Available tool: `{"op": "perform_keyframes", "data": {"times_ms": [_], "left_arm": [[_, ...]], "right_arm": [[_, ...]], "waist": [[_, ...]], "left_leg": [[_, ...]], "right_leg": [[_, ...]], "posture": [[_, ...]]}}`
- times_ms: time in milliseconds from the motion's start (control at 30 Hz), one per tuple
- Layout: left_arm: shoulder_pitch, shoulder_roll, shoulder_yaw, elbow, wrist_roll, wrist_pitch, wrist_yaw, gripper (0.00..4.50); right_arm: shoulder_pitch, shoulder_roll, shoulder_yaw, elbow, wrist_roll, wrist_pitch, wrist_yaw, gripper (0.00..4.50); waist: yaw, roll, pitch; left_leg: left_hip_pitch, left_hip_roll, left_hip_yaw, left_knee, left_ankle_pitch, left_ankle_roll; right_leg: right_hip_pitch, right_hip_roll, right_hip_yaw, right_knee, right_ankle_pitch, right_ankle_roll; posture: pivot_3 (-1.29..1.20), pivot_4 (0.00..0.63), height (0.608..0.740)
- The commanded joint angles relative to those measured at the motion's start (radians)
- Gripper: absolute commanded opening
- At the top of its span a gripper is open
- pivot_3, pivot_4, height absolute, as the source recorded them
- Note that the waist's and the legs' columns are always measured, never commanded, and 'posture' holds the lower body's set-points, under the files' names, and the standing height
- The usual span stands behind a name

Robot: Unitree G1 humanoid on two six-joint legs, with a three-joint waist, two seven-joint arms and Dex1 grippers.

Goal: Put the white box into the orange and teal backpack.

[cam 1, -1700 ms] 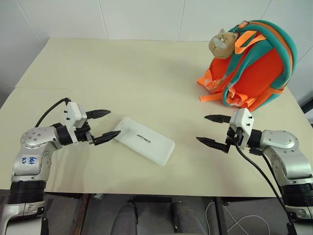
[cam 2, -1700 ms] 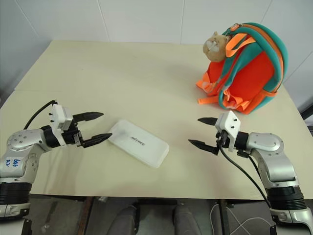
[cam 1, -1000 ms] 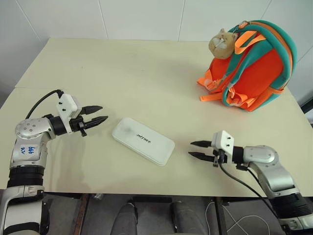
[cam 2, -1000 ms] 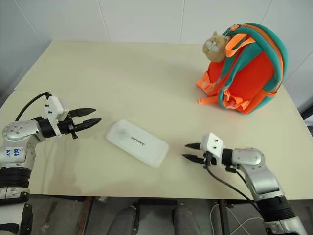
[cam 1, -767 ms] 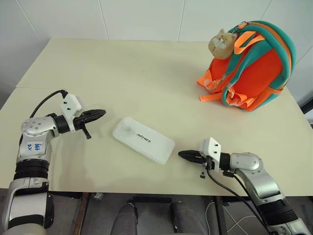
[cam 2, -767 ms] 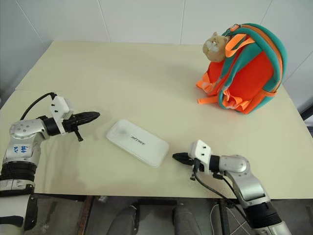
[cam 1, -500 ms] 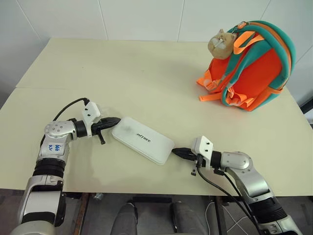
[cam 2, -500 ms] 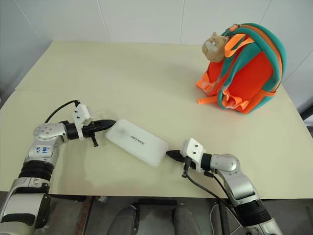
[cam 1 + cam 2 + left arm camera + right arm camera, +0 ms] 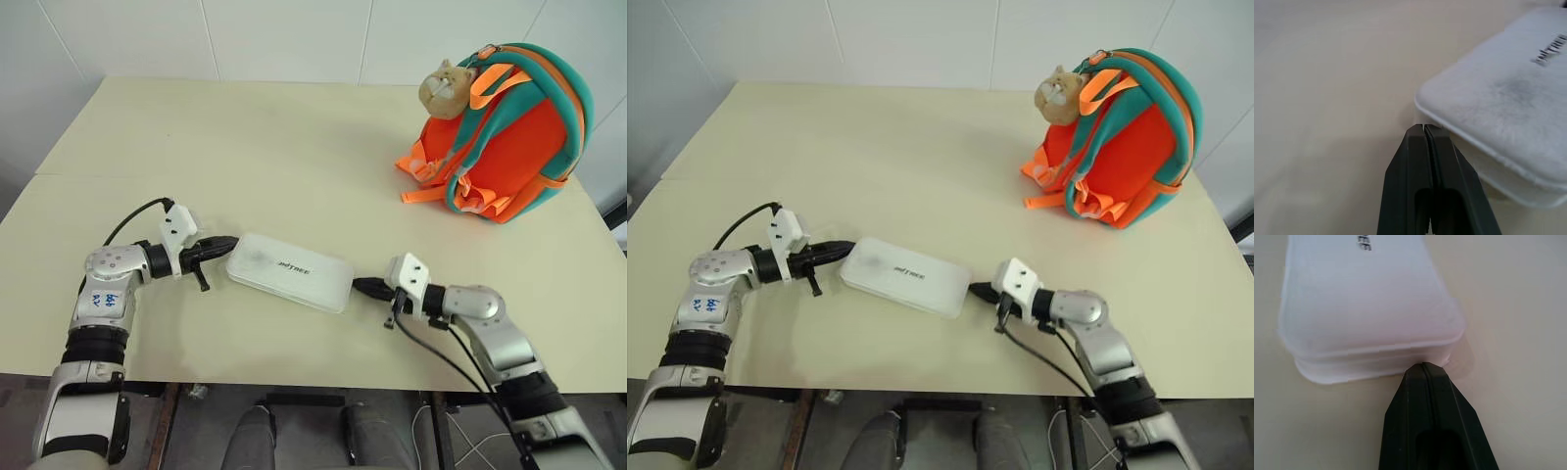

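The white box's end is against my shut left gripper, so I should back the gripper off, turn and open it, and pinch the white box's top and bottom side (image 9: 261,258).
The white box (image 9: 290,271) lies flat on the table near its front edge, dark lettering on top. My left gripper (image 9: 232,241) is shut, its tip pressed against the box's left end (image 9: 1459,112). From the other side my right gripper (image 9: 359,286) is shut too, tip against the box's right end (image 9: 1376,333). Neither has anything between its fingers. The orange and teal backpack (image 9: 509,137) stands upright at the back right, a tan plush cat charm (image 9: 444,86) at its top, well apart from both grippers.
The cream table (image 9: 274,147) stretches wide behind the box. Its front edge (image 9: 294,382) runs close below the grippers. Orange webbing straps (image 9: 423,192) trail from the backpack's base onto the table.
Both grippers shut and closed in on the box from either side. The box has turned a little, its right end swung toward the back of the table.
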Motion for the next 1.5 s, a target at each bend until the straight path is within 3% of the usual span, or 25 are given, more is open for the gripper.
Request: {"op": "perform_keyframes", "data": {"times_ms": [33,533,600,733,867,1000,1100,1133,1267,1500], "left_arm": [[0.019,-0.032,-0.028,-0.109,-0.034,0.034,-0.01,0.05],[0.015,-0.069,-0.017,-0.1,-0.012,0.071,0.068,0.05],[0.014,-0.066,-0.01,-0.11,-0.028,0.106,0.065,0.02],[0.02,-0.045,0.004,-0.132,-0.059,0.184,0.05,0.9],[0.019,0.016,0.021,-0.098,-0.049,0.206,0.033,2.19],[-0.006,0.057,0.038,-0.079,-0.094,0.312,0.002,3.45],[-0.049,0.094,0.041,-0.044,-0.158,0.484,-0.066,4.36],[-0.063,0.102,0.041,-0.032,-0.171,0.523,-0.081,4.46],[-0.156,0.138,0.011,0.003,-0.313,0.943,-0.186,4.46],[-0.178,0.061,-0.053,0.019,-0.292,1.019,-0.132,4.46]], "right_arm": [[-0.044,-0.002,-0.005,0.03,0.004,-0.07,0.034,0.0],[-0.054,-0.057,-0.065,0.099,0.017,-0.06,0.061,0.0],[-0.061,-0.08,-0.066,0.121,0.0,-0.083,0.068,0.51],[-0.112,-0.135,-0.08,0.222,-0.021,-0.138,0.081,1.8],[-0.156,-0.217,-0.082,0.278,-0.019,-0.166,0.156,3.22],[-0.175,-0.231,-0.111,0.223,0.066,-0.05,0.225,4.5],[-0.163,-0.248,-0.103,0.116,0.136,0.094,0.299,4.5],[-0.157,-0.254,-0.097,0.083,0.15,0.13,0.319,4.5],[-0.124,-0.263,-0.049,-0.041,0.171,0.259,0.363,4.5],[-0.094,-0.224,0.01,-0.125,0.126,0.325,0.298,4.5]], "waist": [[0.002,0.0,0.0],[0.001,0.0,0.0],[0.001,0.0,0.0],[0.0,0.0,0.0],[-0.003,0.0,0.0],[-0.009,0.0,0.0],[-0.011,0.0,0.0],[-0.011,0.0,0.0],[-0.01,0.0,0.0],[-0.006,0.0,0.0]], "left_leg": [[0.0,0.0,0.0,0.0,0.0,0.0],[0.0,0.0,0.0,0.0,0.0,0.0],[0.0,0.0,0.0,0.0,0.0,0.0],[0.0,-0.001,0.0,0.0,0.0,0.0],[0.0,0.0,0.0,0.0,0.0,0.0],[0.0,0.0,0.0,-0.001,0.0,0.0],[0.0,0.0,0.0,-0.001,0.0,0.0],[0.0,0.0,0.0,-0.001,0.0,0.0],[-0.001,0.0,-0.001,-0.001,0.0,0.0],[-0.001,-0.001,-0.001,-0.001,0.0,0.0]], "right_leg": [[0.0,0.0,0.0,0.0,0.0,0.0],[0.0,0.0,0.0,0.0,0.0,0.0],[0.0,0.0,0.0,0.0,0.0,0.0],[0.0,0.0,0.0,0.0,0.0,0.0],[0.0,0.0,0.0,0.0,0.0,0.0],[0.0,0.0,0.0,-0.001,0.0,0.0],[0.0,0.0,0.0,-0.001,0.0,0.0],[0.0,0.0,0.0,-0.001,0.0,0.0],[-0.001,0.001,-0.001,0.0,0.0,0.0],[-0.001,0.0,-0.001,-0.001,-0.001,0.001]], "posture": [[0.0,0.15,0.74],[0.0,0.15,0.74],[0.0,0.15,0.74],[0.0,0.15,0.74],[0.0,0.15,0.74],[0.0,0.15,0.74],[0.0,0.15,0.74],[0.0,0.15,0.74],[0.0,0.15,0.74],[0.0,0.15,0.74]]}}
